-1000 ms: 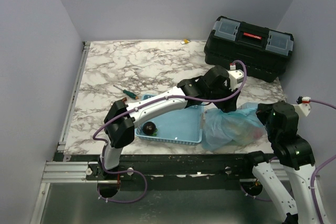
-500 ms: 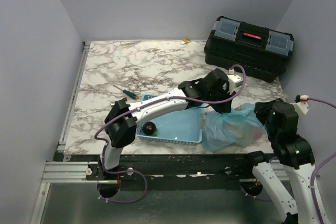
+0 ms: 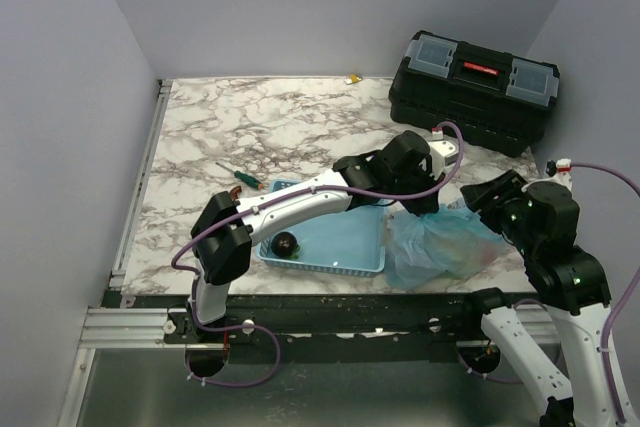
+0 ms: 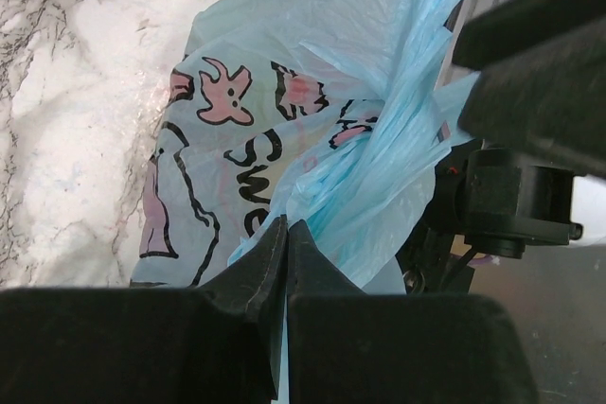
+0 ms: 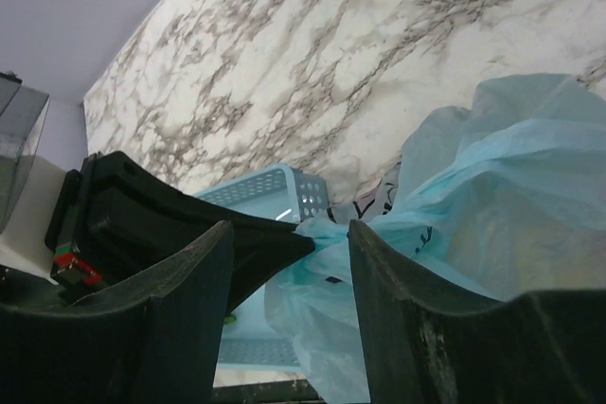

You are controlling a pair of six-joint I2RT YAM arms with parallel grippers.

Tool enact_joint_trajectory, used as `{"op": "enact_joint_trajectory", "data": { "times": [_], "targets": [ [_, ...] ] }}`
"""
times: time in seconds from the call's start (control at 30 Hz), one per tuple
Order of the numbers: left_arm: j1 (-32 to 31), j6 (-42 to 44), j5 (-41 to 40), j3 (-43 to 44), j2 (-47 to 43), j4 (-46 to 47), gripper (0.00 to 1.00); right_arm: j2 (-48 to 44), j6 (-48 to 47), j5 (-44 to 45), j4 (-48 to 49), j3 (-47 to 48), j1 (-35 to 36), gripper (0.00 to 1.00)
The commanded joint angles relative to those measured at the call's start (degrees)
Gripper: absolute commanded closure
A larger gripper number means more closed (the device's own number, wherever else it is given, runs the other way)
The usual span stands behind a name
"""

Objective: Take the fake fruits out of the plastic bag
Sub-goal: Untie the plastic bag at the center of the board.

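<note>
The bag's top is bunched at my left gripper, keeping the bag's opening closed. My right gripper needs to pinch the bag's loose top fold (image 3: 466, 217) and lift it away.
The light-blue plastic bag (image 3: 440, 242) with pink and dark print lies at the table's front right, next to the basket. My left gripper (image 3: 418, 209) is shut on a bunched fold of the bag (image 4: 331, 186) at its top left. My right gripper (image 3: 487, 199) is open and empty, just right of the bag's top; the bag (image 5: 492, 205) shows between and beyond its fingers. A faint yellow and reddish tint shows through the bag, but the fake fruits cannot be made out.
A rigid light-blue latticed basket (image 3: 350, 247) stands left of the bag and holds a dark round plum (image 3: 286, 243). A black toolbox (image 3: 475, 89) stands at the back right. A green-handled screwdriver (image 3: 240, 176) lies left of the basket.
My right gripper has risen and swung left toward the bag's top. My left gripper has shifted slightly toward the near left, still gripping the bag.
</note>
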Motion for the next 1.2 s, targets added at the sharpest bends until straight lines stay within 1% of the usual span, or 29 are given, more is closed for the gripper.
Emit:
{"op": "enact_joint_trajectory", "data": {
  "times": [0.0, 0.1, 0.2, 0.43, 0.53, 0.77, 0.87, 1.07, 1.17],
  "targets": [
    [0.0, -1.1, -1.5, 0.8, -1.6, 0.1, 1.00, -1.0, 0.6, -5.7, -3.0, -1.3, -0.1, 0.45],
    [0.1, -1.1, -1.4, 1.5, -1.5, -0.7, 1.00, -1.5, 1.9, -6.6, -3.6, -2.4, -0.1, 0.45],
    [0.0, -1.2, -1.5, 0.8, -1.9, 0.0, 1.00, -2.4, 3.1, -6.7, -4.3, -3.3, -0.1, 0.47],
    [0.0, -1.4, -1.7, 0.6, -2.0, 0.0, 1.00, -3.0, 3.8, -7.2, -7.3, -3.6, -0.1, 0.47],
    [0.1, -2.0, -1.1, 0.8, -1.9, 0.1, 1.00, -3.8, 4.4, -6.2, -7.2, -5.8, -0.1, 0.47],
    [-0.1, -3.6, 1.2, -1.8, -4.3, 2.1, 1.00, -3.7, 11.4, -2.2, -3.0, -12.8, -0.1, 0.48],
    [-0.3, -3.9, 1.6, -1.8, -4.2, 1.8, 1.00, -4.1, 13.8, -0.6, -1.2, -14.7, -0.1, 0.51],
    [-0.5, -4.2, 1.6, -4.0, -4.6, 3.0, 1.00, -4.6, 13.8, 2.8, -1.3, -13.5, -0.1, 0.57],
    [-0.5, -3.8, 1.0, -3.8, -4.6, 2.1, 1.00, -5.0, 13.7, 3.9, -1.4, -12.5, -0.1, 0.64]
  ]
}}
